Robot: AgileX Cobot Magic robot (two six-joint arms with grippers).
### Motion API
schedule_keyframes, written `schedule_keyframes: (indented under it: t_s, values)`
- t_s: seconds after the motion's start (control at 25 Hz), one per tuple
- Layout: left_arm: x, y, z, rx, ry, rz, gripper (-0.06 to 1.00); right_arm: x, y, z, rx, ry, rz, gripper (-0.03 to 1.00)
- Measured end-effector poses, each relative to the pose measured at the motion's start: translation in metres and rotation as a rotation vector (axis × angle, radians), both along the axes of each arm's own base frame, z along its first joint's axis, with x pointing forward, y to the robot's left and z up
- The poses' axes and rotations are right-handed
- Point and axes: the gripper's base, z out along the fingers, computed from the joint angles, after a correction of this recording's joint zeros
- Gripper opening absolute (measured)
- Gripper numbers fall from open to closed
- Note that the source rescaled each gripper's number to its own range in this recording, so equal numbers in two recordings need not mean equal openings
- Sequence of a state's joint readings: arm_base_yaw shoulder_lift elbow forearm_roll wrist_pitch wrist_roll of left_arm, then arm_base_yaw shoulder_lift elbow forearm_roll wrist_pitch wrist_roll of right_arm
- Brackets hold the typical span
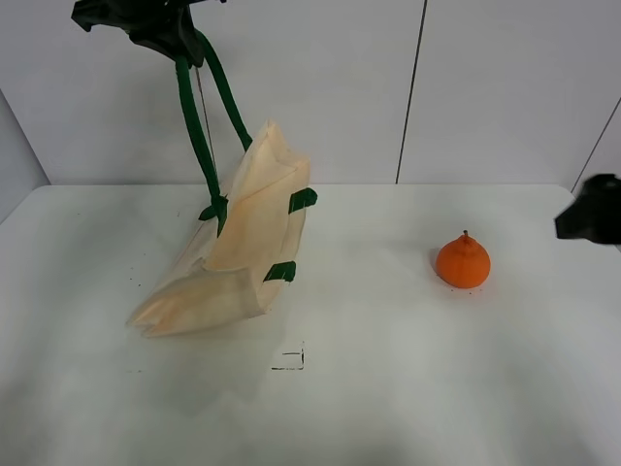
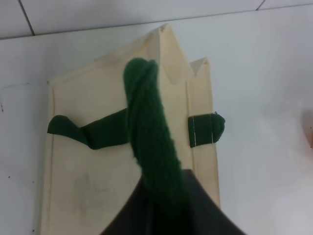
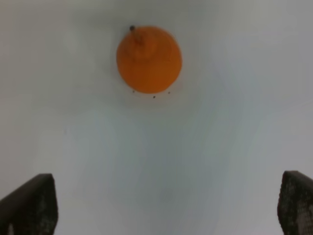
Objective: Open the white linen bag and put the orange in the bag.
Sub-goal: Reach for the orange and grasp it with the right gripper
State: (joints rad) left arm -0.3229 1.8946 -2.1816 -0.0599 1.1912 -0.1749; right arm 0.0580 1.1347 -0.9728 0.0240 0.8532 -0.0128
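Observation:
Next, I move my right gripper to the narrow top of the orange (image 1: 464,243) (image 3: 143,43), just around its stem, and close it there.
The beige linen bag (image 1: 243,243) hangs tilted by one green strap handle (image 1: 199,121), its lower end resting on the table at the left. My left gripper (image 1: 160,24) is high at the top left, shut on that handle. In the left wrist view the strap (image 2: 149,142) runs up into the gripper above the bag (image 2: 93,186). The orange (image 1: 463,261) sits on the table at the right, stem up. My right gripper (image 1: 590,216) is at the right edge, open and empty. Its two fingertips (image 3: 29,205) stand wide apart, with the orange (image 3: 149,59) ahead of them.
A white table (image 1: 388,388) with a small black square mark (image 1: 289,359) near the front middle. White wall panels stand behind it.

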Motion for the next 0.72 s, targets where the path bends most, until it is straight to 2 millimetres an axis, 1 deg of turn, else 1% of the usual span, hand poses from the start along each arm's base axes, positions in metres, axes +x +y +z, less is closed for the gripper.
schedule_keyframes:
  t_s: [0.12, 0.16, 0.2, 0.28, 0.36, 0.44, 0.52, 0.68, 0.72]
  values:
    - [0.000, 0.000, 0.000, 0.000, 0.000, 0.000, 0.00, 0.070, 0.005, -0.020, 0.001, 0.161, 0.002, 1.00]
    - [0.000, 0.000, 0.000, 0.000, 0.000, 0.000, 0.00, 0.089, 0.006, -0.022, -0.001, 0.185, 0.002, 1.00]
    - [0.000, 0.000, 0.000, 0.000, 0.000, 0.000, 0.00, 0.108, 0.007, -0.033, -0.002, 0.231, 0.003, 1.00]
    - [0.000, 0.000, 0.000, 0.000, 0.000, 0.000, 0.00, 0.141, 0.010, -0.047, 0.004, 0.276, 0.006, 1.00]
    - [0.000, 0.000, 0.000, 0.000, 0.000, 0.000, 0.00, 0.168, 0.012, -0.069, 0.010, 0.332, 0.009, 1.00]
    - [0.000, 0.000, 0.000, 0.000, 0.000, 0.000, 0.00, 0.187, 0.014, -0.086, 0.012, 0.365, 0.011, 1.00]
    - [0.000, 0.000, 0.000, 0.000, 0.000, 0.000, 0.00, 0.199, 0.015, -0.110, 0.011, 0.410, 0.010, 1.00]
    - [0.000, 0.000, 0.000, 0.000, 0.000, 0.000, 0.00, 0.209, 0.016, -0.155, 0.009, 0.494, 0.007, 1.00]
    - [0.000, 0.000, 0.000, 0.000, 0.000, 0.000, 0.00, 0.211, 0.016, -0.163, 0.008, 0.503, 0.006, 1.00]
